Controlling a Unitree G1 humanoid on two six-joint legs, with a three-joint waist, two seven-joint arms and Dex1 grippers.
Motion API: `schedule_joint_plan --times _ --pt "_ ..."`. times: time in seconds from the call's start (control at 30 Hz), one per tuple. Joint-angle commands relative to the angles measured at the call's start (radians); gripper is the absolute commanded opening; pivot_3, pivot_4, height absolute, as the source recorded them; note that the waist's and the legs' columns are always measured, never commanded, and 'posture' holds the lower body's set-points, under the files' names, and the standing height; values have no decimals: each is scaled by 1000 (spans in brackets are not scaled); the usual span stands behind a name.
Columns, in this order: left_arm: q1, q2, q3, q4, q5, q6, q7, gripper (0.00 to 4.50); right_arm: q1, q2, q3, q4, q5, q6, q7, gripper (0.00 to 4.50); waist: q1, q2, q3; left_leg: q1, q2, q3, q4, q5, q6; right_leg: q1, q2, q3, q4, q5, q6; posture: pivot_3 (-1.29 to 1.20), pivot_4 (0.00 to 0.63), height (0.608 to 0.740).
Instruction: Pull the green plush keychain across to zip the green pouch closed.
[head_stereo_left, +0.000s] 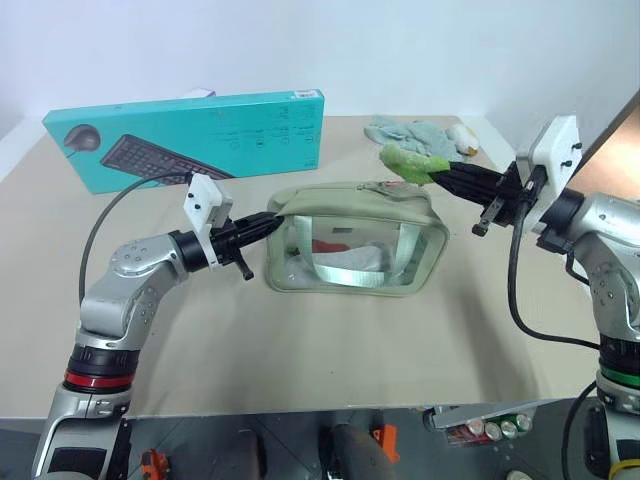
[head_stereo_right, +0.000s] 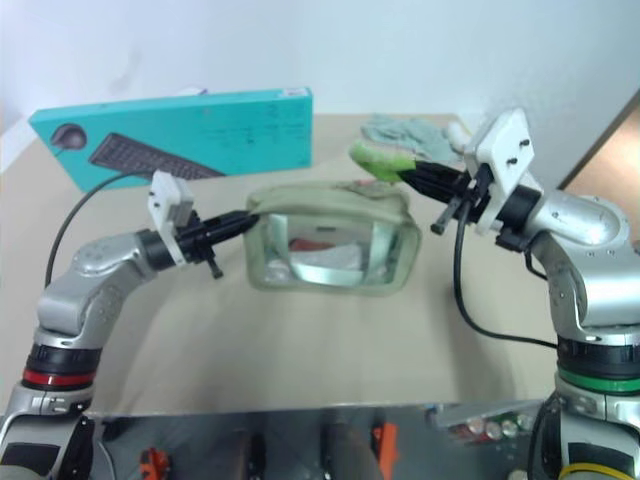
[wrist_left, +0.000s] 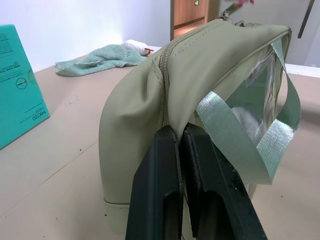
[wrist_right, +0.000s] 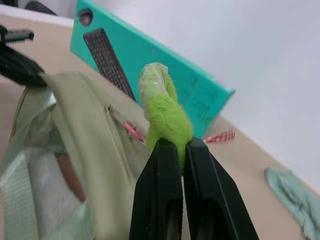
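I will use my right gripper to let go of the green plush keychain, now held above the pouch, beside the green pouch's end farthest from my left gripper (head_stereo_left: 456, 260).
The green pouch (head_stereo_left: 355, 240) stands upright mid-table, clear window and webbing strap facing me, its zipper running along the top. My left gripper (head_stereo_left: 272, 222) is shut on the pouch's left end, pinching the fabric at the zipper seam (wrist_left: 167, 120). Above the pouch's right end, my right gripper (head_stereo_left: 437, 172) is shut on the green plush keychain (head_stereo_left: 410, 162), a fuzzy lime oval. In the right wrist view the keychain (wrist_right: 165, 117) sticks up from between the fingers, with a pink-red tag beside it and the pouch (wrist_right: 75, 150) below.
A long teal keyboard box (head_stereo_left: 190, 135) stands along the back left. A pale teal cloth (head_stereo_left: 415, 133) with a white-and-orange end lies at the back right. Bare tan tabletop (head_stereo_left: 330, 350) lies in front of the pouch, ending in a near edge.
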Motion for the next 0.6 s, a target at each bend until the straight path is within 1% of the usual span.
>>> schedule_joint_plan --times 0.03,0.2,0.37,0.5,0.6 --pt "-1 16 -1 15 22 -10 -6 0 34 -59 -116 -25 -4 -17 -18 35 0 0 0 0 0 0 0 0 0 0 0 0 0 0 0 0 150 740" --pt "4 20 -4 8 24 -15 -12 0 144 -122 -228 6 -37 -51 -20 35 0 0 0 0 0 0 0 0 0 0 -1 0 0 0 1 0 150 740" --pt "-1 20 -5 12 25 -18 -15 0 291 -156 -330 41 -103 -92 -33 35 0 0 0 1 0 0 0 0 0 1 0 0 0 0 1 0 150 740" --pt "-4 20 -8 21 27 -26 -18 0 415 -139 -355 42 -163 -137 -64 35 1 0 0 2 -1 0 0 0 0 2 0 0 0 0 1 0 150 740" --pt "-11 15 -14 35 29 -37 -21 0 467 -80 -294 13 -197 -144 -131 35 0 0 -1 2 -1 0 0 0 0 2 -1 0 0 0 1 0 150 740"
